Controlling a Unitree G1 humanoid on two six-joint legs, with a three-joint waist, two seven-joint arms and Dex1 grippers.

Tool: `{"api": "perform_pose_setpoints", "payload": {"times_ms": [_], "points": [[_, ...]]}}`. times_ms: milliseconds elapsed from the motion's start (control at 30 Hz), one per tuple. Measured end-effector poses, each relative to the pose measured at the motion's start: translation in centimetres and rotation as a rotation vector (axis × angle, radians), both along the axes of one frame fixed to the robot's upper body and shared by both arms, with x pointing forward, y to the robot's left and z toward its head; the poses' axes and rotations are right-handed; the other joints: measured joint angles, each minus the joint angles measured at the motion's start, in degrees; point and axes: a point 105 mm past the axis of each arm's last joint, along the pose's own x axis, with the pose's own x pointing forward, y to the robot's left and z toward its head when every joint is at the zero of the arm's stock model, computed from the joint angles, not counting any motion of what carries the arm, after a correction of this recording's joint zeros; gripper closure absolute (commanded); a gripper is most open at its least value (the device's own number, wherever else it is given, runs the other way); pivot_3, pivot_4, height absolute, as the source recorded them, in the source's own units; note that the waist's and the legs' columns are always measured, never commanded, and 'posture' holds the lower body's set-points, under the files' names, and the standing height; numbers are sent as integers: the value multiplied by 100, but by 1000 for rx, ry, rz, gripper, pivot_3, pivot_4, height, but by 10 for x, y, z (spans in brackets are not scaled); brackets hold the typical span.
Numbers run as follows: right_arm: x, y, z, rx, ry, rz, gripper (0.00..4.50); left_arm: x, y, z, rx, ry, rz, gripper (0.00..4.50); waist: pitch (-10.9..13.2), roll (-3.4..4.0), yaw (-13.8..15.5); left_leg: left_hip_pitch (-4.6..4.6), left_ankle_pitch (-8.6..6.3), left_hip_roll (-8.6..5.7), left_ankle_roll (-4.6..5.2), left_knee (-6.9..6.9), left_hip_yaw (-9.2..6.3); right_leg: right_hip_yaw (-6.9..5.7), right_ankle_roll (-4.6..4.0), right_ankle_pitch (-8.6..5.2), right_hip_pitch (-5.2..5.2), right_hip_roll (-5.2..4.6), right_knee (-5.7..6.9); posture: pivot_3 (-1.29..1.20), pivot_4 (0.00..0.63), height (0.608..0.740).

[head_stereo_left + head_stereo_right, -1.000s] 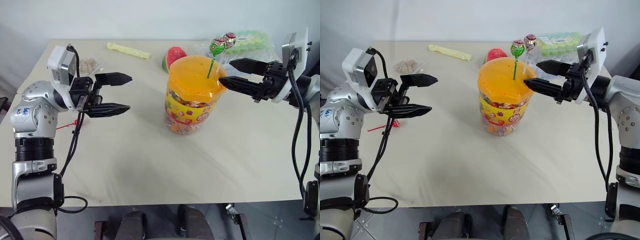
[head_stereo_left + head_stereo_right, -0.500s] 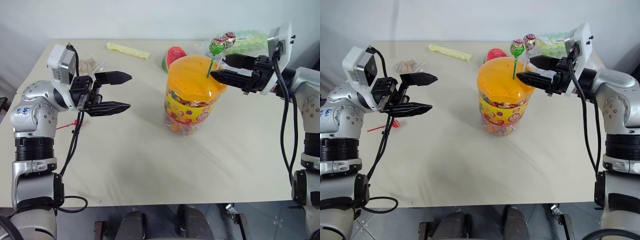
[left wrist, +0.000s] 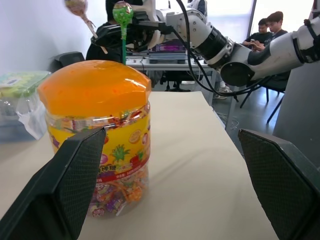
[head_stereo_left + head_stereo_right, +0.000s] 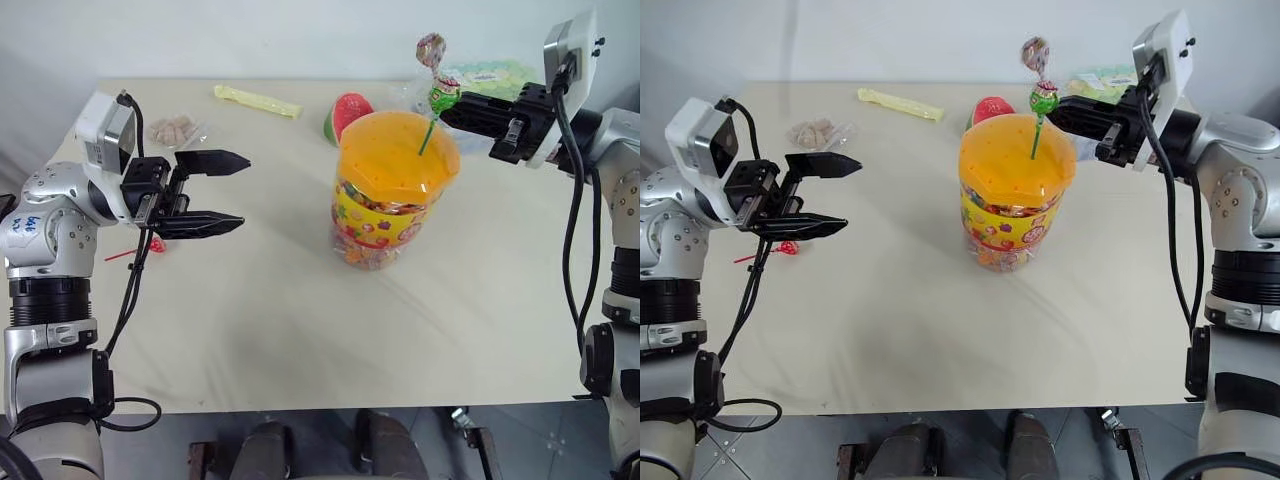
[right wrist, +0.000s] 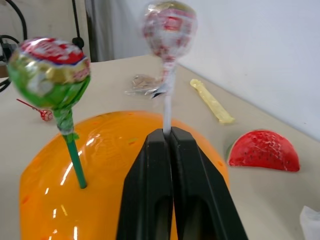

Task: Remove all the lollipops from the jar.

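I need to release the pinkish lollipop from my right gripper on the bare table (image 4: 535, 288) next to its hanging black cables.
The jar (image 4: 385, 215) is a clear tub with an orange domed lid (image 4: 392, 160) and stands mid-table. A green lollipop (image 4: 444, 95) stands upright with its green stick in a hole of the lid. My right gripper (image 4: 447, 110) hovers level just above the lid's far right edge. It is shut on the pale stick of a pinkish lollipop (image 5: 169, 22), whose head (image 4: 431, 48) is raised above the green one. A red lollipop (image 4: 150, 245) lies on the table at the left. Above it, my left gripper (image 4: 243, 192) stands open and empty, pointing at the jar (image 3: 95, 140).
Behind the jar lie a watermelon-slice toy (image 4: 347, 110), a long yellow packet (image 4: 256, 100), a clear snack bag (image 4: 178, 130) and a pack of green-capped bottles (image 4: 490, 78). Bare table (image 4: 300, 330) stretches in front of the jar. People (image 3: 270, 25) sit in the room beyond.
My right gripper has shut on the pinkish lollipop's stick and lifted it; its head now stands well above the green one instead of beside it.
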Motion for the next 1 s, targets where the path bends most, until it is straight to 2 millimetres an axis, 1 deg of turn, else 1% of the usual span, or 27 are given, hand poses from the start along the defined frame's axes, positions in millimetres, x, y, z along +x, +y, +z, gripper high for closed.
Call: {"api": "perform_pose_setpoints", "payload": {"times_ms": [133, 200, 333, 433, 500, 567, 667, 767, 900, 967, 1000], "points": [[-2, -1, 16, 9, -48, -15, 4471, 2, -1, 4, -4, -5, -2, 0, 1, 2, -14, 0, 0, 0, 0, -2, 0, 0, 0, 0, -2, 1, 0, 0, 150, 740], [-5, -8, 24, 9, -72, -41, 4471, 4, -1, 4, -3, -1, -2, 0, 1, 2, -5, -1, 0, 0, 0, -2, 0, 0, 0, 0, -2, 0, 0, 0, 150, 740], [-10, -28, 34, -1, -104, -120, 4471, 7, -3, 5, -4, 1, -4, 0, 1, 2, 4, -5, 0, 0, 0, -2, 0, -1, 0, 0, -3, 0, -4, 0, 150, 740], [-14, -49, 32, -21, -89, -201, 4471, 9, -3, 4, -5, 4, -5, 0, 1, 2, -1, -6, -1, 0, 0, -3, 1, -1, 0, 0, -4, 0, -6, 0, 150, 740], [-18, -61, 25, -51, -62, -252, 4471, 9, -6, 4, -2, 1, -13, 0, 1, 2, -2, -6, -1, 1, 0, -5, 2, -1, 0, 0, -5, 1, -6, 0, 150, 740], [-27, -85, 3, -110, 16, -348, 4471, 9, -7, 3, 5, 3, -18, 0, 1, 2, 53, -12, -1, 1, 0, -8, -2, -8, 0, 0, -5, 1, -13, 0, 150, 740], [-42, -118, -41, -176, 224, -483, 4471, 8, 0, -1, 15, 23, 2, 0, 2, 3, 63, -27, -3, 0, 5, -2, 1, -6, 6, 3, -13, 0, -21, 0, 150, 740], [-58, -132, -79, -200, 370, -569, 4471, 4, 5, -9, 24, 56, 8, 0, 2, 4, 42, -28, -3, 1, 5, -1, 0, -6, 5, 3, -15, 1, -16, 0, 150, 740], [-71, -159, -140, -194, 583, -764, 4471, -5, 8, -19, 50, 86, 1, 0, 1, 3, 44, -27, -3, 1, 4, 5, 0, -3, 6, 4, -15, 0, -14, 0, 150, 740], [-70, -171, -158, -179, 613, -870, 4471, -9, 7, -19, 49, 88, -15, 0, 1, 4, 40, -26, -3, 1, 4, 6, 0, -1, 5, 6, -15, 0, -13, 0, 150, 740], [-70, -177, -162, -174, 620, -911, 4471, -11, 6, -19, 47, 85, -24, 0, 1, 5, 37, -26, -3, 1, 4, 5, 0, -1, 5, 6, -15, 0, -12, 0, 150, 740]]}}
